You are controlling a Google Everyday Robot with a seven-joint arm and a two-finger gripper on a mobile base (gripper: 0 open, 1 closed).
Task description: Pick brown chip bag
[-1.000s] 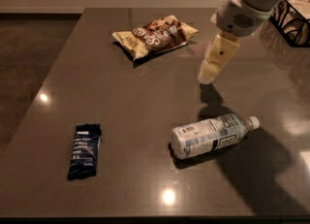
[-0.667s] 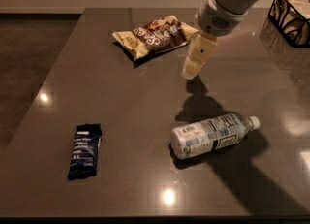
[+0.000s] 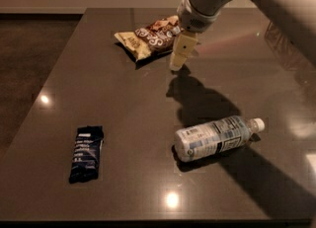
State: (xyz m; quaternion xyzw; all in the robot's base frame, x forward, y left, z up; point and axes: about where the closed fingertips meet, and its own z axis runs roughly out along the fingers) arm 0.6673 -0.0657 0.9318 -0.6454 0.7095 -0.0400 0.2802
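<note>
The brown chip bag has pale yellow ends, and my gripper will close on the bag [image 3: 151,37] near its left end.
The brown chip bag [image 3: 148,38] lies flat on the far middle of the dark table [image 3: 123,103], with a brown middle, white lettering and pale yellow ends. My gripper [image 3: 177,63] hangs from the pale arm that comes in from the upper right. It points down just off the bag's right end, well above the tabletop. Its upper part covers the bag's right edge. It holds nothing that I can see.
A clear plastic water bottle [image 3: 215,137] lies on its side at the front right, cap to the right. A small dark blue bar wrapper [image 3: 86,153] lies at the front left. The table's left edge borders a dark floor [image 3: 29,59].
The arm has swung left and toward the far side, bringing the gripper from the right of the table to just beside the chip bag. The bag, bottle and wrapper have not moved.
</note>
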